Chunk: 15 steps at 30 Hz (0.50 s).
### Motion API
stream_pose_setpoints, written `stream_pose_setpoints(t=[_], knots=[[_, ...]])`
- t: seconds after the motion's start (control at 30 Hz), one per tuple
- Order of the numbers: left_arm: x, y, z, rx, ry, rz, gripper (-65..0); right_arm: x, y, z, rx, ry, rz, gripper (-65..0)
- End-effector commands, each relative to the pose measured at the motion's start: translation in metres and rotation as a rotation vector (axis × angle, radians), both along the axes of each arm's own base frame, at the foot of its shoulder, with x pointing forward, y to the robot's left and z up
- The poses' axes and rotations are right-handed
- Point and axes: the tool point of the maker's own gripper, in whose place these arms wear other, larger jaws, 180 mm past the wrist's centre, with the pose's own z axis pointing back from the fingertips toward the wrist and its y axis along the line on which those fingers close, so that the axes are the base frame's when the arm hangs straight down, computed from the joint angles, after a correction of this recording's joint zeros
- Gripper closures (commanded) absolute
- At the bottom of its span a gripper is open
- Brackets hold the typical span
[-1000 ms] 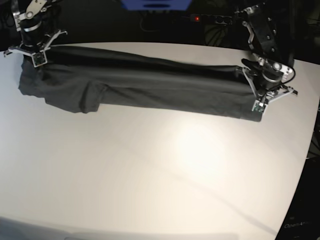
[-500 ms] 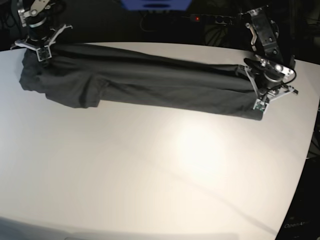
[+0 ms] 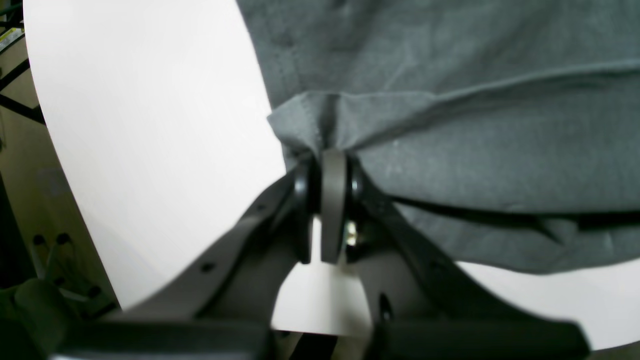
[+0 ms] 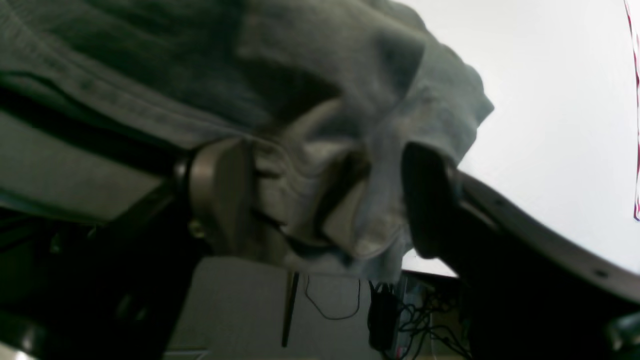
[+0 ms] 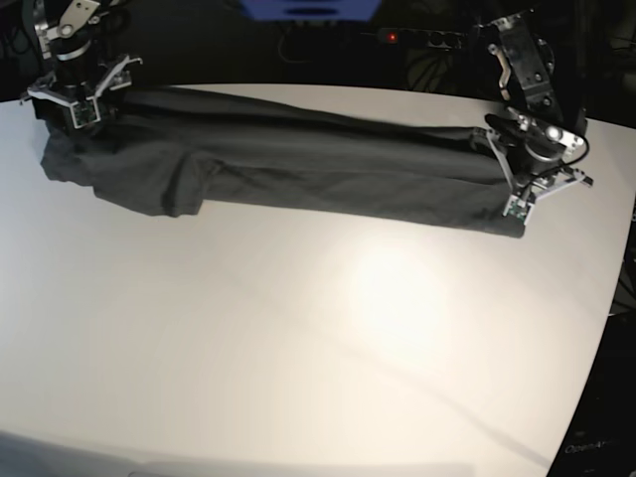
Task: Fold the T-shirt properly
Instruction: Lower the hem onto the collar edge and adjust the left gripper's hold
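The robot's right gripper has its fingers on either side of the bunched hem, short of the top layer's end, so it should shift and pinch that top layer's end (image 4: 414,54).
The dark charcoal T-shirt (image 5: 298,164) lies in a long folded band across the far part of the white table (image 5: 328,338). At its right end my left gripper (image 5: 517,202) is shut on a corner of the cloth; the left wrist view shows the pads (image 3: 332,200) pinching the bunched hem of the T-shirt (image 3: 450,100). At the left end my right gripper (image 5: 78,99) stands open over the crumpled sleeve end. In the right wrist view its fingers (image 4: 220,190) are wide apart, with loose folds of the T-shirt (image 4: 325,165) hanging between them.
The table's far edge runs just behind the shirt, and its right edge (image 5: 611,268) curves close to my left arm. A blue object (image 5: 308,8) and a power strip with a red light (image 5: 394,37) sit in the dark behind. Cables hang below the table (image 4: 380,310).
My right gripper's jaws have opened and let go of the shirt's left end, which has settled onto the table. The left gripper keeps its grip and has hardly moved.
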Motion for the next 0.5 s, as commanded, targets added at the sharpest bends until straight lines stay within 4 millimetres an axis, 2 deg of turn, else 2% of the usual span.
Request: stream_pose_setpoints(t=[0.0, 0.07, 0.13, 0.23, 0.3, 0.47], knots=[[0.006, 0.007, 0.011, 0.027, -0.033, 0.002, -3.3, 0.004, -0.005, 0.009, -0.018, -0.031, 0.005, -47.0], [0.006, 0.007, 0.011, 0.028, -0.033, 0.004, -8.1, 0.005, -0.005, 0.011, -0.022, -0.035, 0.005, -47.0], [0.002, 0.006, 0.009, 0.024, -0.025, 0.004, -17.8, 0.005, -0.006, 0.011, -0.025, -0.034, 0.006, -47.0], [0.003, 0.006, 0.017, 0.033, -0.045, -0.002, -33.1, 0.006, -0.01, 0.012, -0.037, -0.031, 0.012, -46.9], [0.004, 0.007, 0.025, 0.046, -0.066, -0.001, -39.6, 0.006, -0.01, 0.012, -0.037, -0.031, 0.012, -46.9], [0.01, 0.008, 0.046, 0.076, -0.12, -0.006, -41.3, 0.006, -0.01, 0.012, -0.037, -0.031, 0.012, -46.7]])
